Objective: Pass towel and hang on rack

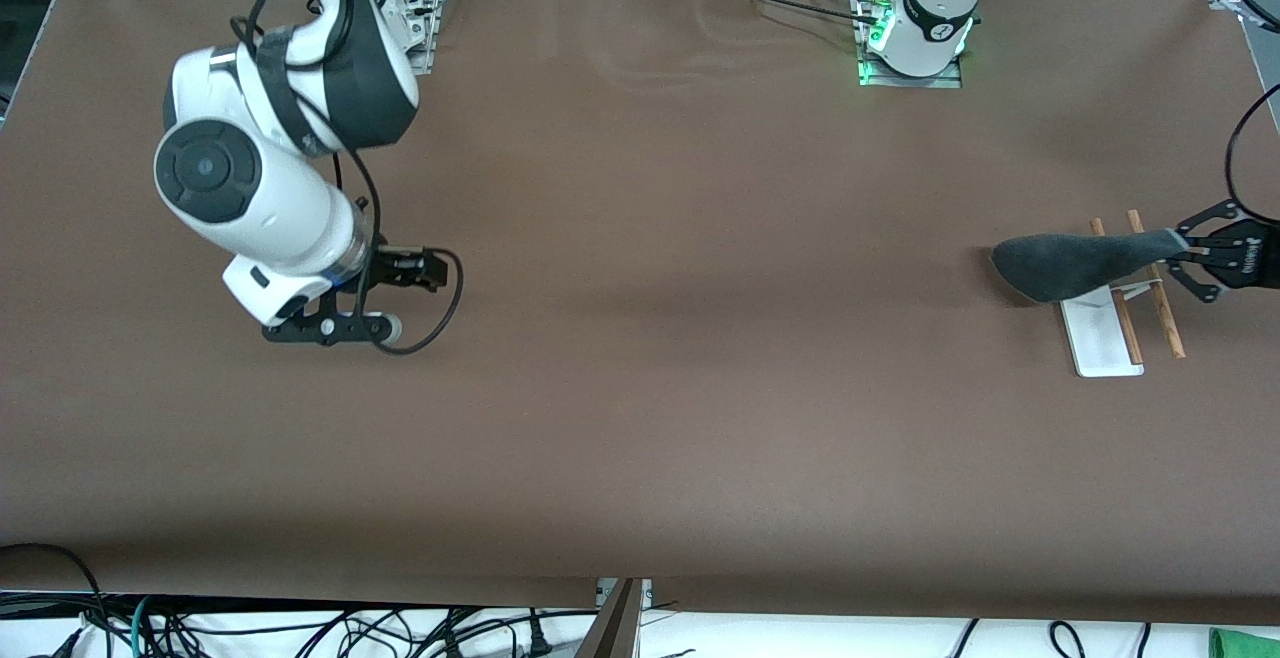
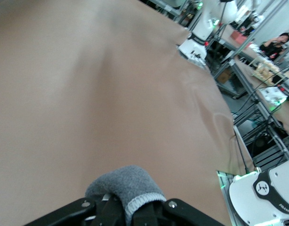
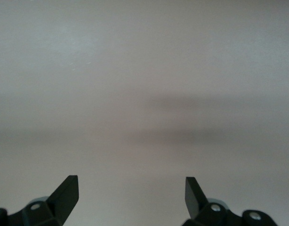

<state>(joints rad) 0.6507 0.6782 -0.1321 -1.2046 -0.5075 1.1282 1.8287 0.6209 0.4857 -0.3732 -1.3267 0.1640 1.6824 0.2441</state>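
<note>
The robot's left gripper should first lower the towel, which is still held up in the air, and then release it draped across the middle of the rack's two brown rods (image 1: pixel 1119 293).
The towel (image 1: pixel 1070 263) shows its dark grey face and stretches out from my left gripper (image 1: pixel 1183 247), which is shut on one corner of it. It crosses over the two brown rods of the rack (image 1: pixel 1150 298), whose white base (image 1: pixel 1100 343) rests on the table at the left arm's end. I cannot tell whether the cloth touches the rods. In the left wrist view a grey fold of the towel (image 2: pixel 128 184) with pale edging bulges out of the shut left gripper (image 2: pixel 130 213). My right gripper (image 1: pixel 330 326) waits open over bare table at the right arm's end, its fingers (image 3: pixel 64 197) spread with nothing between them.
A brown cloth covers the table (image 1: pixel 640 338). The left arm's base (image 1: pixel 925 28) and the right arm's base (image 1: pixel 410 8) stand along the table's edge farthest from the front camera. Cables (image 1: pixel 300 628) lie under the nearest edge.
</note>
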